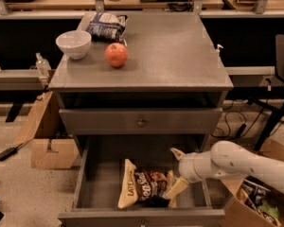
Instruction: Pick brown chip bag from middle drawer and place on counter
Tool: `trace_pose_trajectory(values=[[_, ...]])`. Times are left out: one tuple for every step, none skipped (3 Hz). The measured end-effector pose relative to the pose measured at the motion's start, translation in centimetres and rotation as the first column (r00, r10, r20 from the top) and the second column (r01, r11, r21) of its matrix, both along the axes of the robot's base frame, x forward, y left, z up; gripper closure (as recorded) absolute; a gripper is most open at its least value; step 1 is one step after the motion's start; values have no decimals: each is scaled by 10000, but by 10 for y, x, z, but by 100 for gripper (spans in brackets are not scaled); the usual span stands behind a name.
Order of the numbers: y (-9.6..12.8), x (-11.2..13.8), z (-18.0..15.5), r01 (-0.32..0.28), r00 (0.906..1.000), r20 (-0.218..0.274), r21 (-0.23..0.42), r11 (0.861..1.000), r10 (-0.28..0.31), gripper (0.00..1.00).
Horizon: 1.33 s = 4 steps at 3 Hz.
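Note:
The robot's gripper will next close on the brown chip bag's end [167, 185], the one nearest the robot's white arm and opposite the bag's tan edge.
The brown chip bag [143, 189] lies flat on the floor of the open middle drawer [100, 183], right of centre, with its tan edge to the left. My gripper [169, 174] reaches in from the right on a white arm and is open. One finger is above the bag's right end and the other rests low at the bag's right edge. The bag is not lifted. The counter [175, 51] is the grey cabinet top above.
On the counter's left stand a white bowl [73, 42], a red apple [116, 55] and a blue-and-white snack bag [106, 26]. A shut drawer front with a knob [141, 122] sits above the open drawer. Cardboard boxes stand on the floor left [47, 148] and right [255, 207].

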State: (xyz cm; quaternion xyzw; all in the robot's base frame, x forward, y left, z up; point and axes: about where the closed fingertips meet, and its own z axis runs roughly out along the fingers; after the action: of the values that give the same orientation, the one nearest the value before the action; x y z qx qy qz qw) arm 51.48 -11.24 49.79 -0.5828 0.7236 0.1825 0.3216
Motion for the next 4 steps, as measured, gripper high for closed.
trace_pose_trajectory(values=[[18, 2, -28, -248, 9993, -285, 111, 9996, 251, 0], [38, 8, -58, -452, 9977, -502, 70, 9990, 455, 0], [45, 6, -89, -544, 9954, -802, -265, 9982, 521, 0], [32, -7, -116, -502, 9930, -1101, -739, 9960, 419, 27]])
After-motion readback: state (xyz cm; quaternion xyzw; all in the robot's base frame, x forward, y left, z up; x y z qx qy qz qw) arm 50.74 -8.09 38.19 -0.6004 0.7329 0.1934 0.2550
